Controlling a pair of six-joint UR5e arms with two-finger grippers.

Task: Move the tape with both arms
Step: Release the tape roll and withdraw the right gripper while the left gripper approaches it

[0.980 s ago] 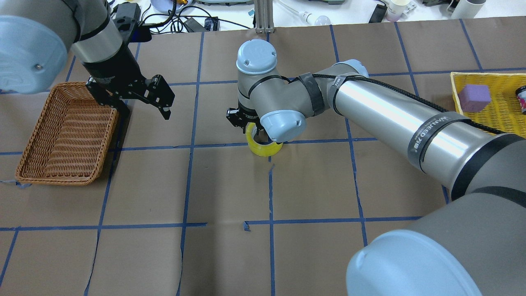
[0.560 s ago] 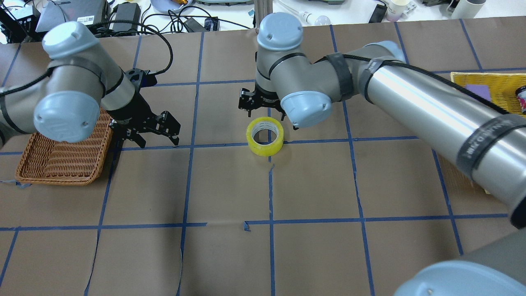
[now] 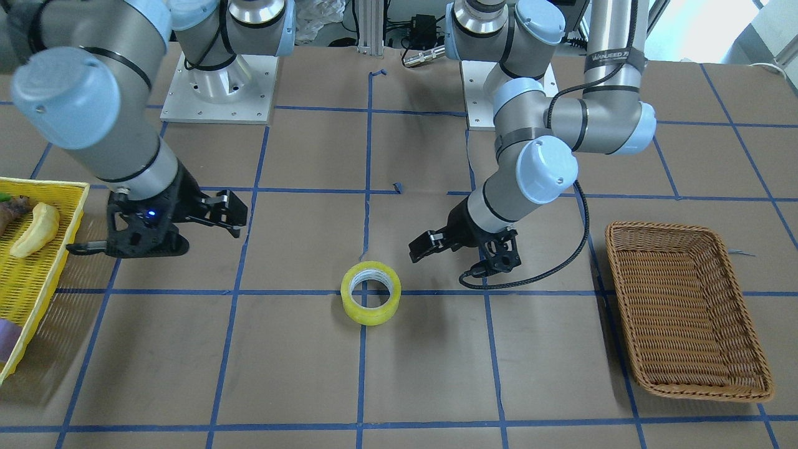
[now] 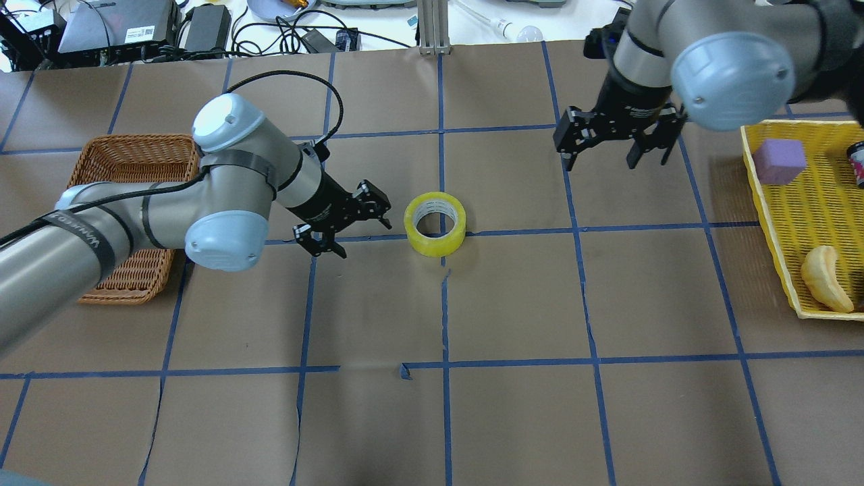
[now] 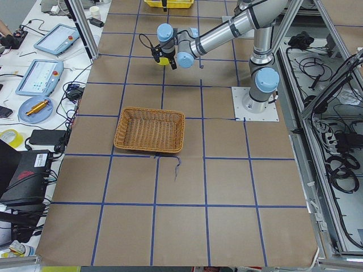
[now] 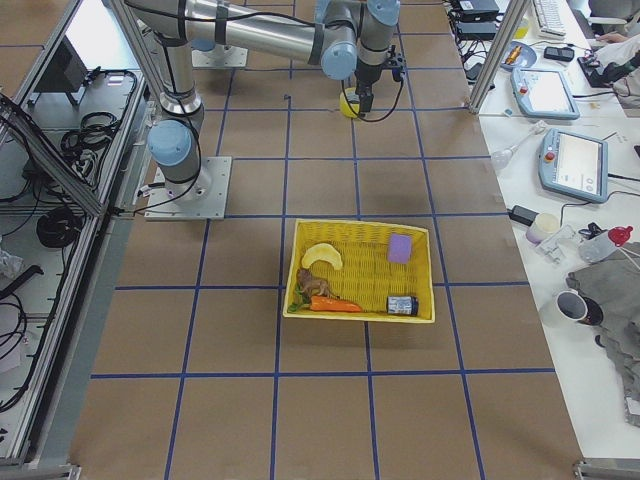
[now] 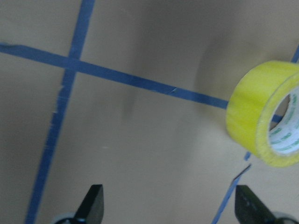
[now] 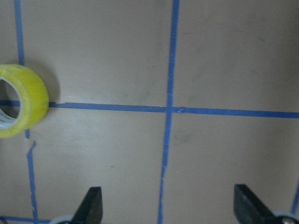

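Note:
Next, my left gripper grips the yellow tape roll's side (image 3: 393,279) (image 7: 251,131) nearest the wicker basket, with one of its fingers inside the hole of the roll.
The yellow tape roll (image 4: 435,224) lies flat on the brown table at a crossing of blue lines, with nothing gripping it; it also shows in the front view (image 3: 370,302). My left gripper (image 4: 363,233) is open and low, just left of the roll and not touching it. In the left wrist view the roll (image 7: 267,119) sits at the right, ahead of the spread fingertips (image 7: 93,201). My right gripper (image 4: 601,162) is open and empty, well to the back right of the roll. In the right wrist view the roll (image 8: 21,100) is at the left edge.
A wicker basket (image 4: 128,147) stands at the left, partly hidden by my left arm. A yellow tray (image 4: 750,158) at the right edge holds a purple block (image 4: 779,160), a pale banana-shaped item (image 4: 823,278) and a dark jar (image 4: 857,162).
My right gripper has left the tape on the table and drawn away to the back right. My left arm has swung from the basket to just beside the roll. The roll has not moved.

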